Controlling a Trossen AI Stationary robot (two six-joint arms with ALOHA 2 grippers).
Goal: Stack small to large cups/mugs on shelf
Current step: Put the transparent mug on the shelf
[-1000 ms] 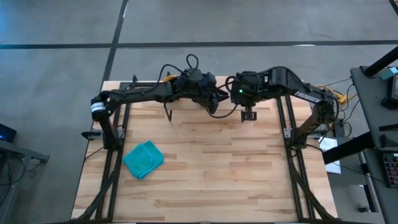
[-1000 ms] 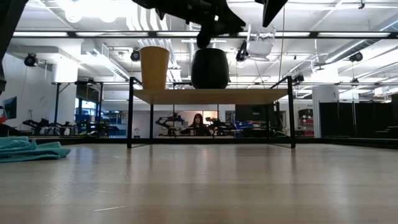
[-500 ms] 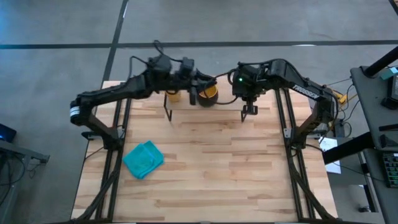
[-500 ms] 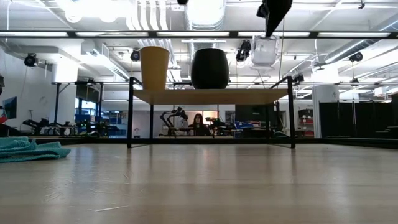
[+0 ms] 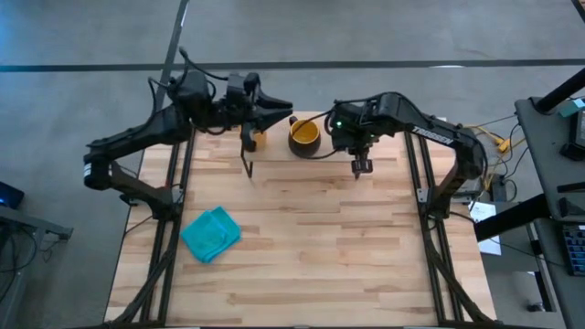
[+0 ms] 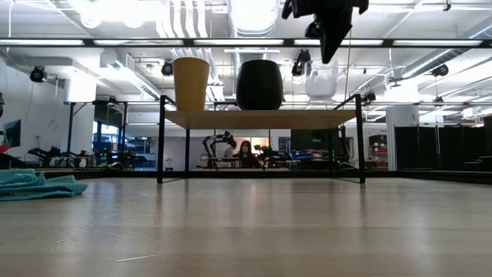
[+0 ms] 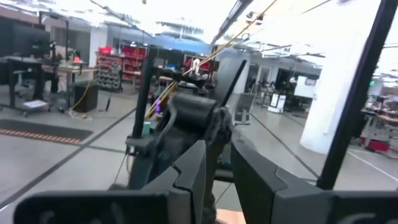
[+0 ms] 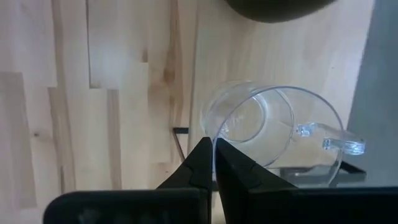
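Observation:
My right gripper is going to let go of the clear glass on the bare shelf board (image 5: 345,144) (image 8: 250,120) next to the dark mug, opposite the yellow-orange cup.
The shelf (image 6: 261,118) stands at the table's far edge. On it rest, each on its base, the yellow-orange cup (image 6: 191,83) toward the left end and the dark mug (image 6: 260,85) in the middle. The mug's yellow inside (image 5: 304,133) shows from above. My right gripper (image 6: 330,54) is shut on the clear glass (image 6: 321,81) over the shelf's right end. My left gripper (image 5: 283,108) is open, above and to the left of the mug, touching nothing; its fingers (image 7: 193,174) stand slightly apart. My right gripper (image 8: 214,149) pinches the glass's rim (image 8: 214,134) between its two fingers, on the side opposite the clear handle (image 8: 329,138). The fingers come from above, pointing down. The glass hangs below them, about upright, its base a little above the shelf board (image 8: 280,68).
A teal cloth (image 5: 211,233) lies near the table's left edge. The bare tabletop (image 5: 320,247) spreads in front of the shelf. Thin black shelf legs (image 5: 247,166) stand below the board. A person (image 6: 244,150) shows far off in the room behind.
My left gripper has drawn back from the dark mug toward the table's left, leaving the mug standing on the shelf. My right gripper has come down toward the shelf's right end, carrying the glass, which was tilted and now hangs about upright.

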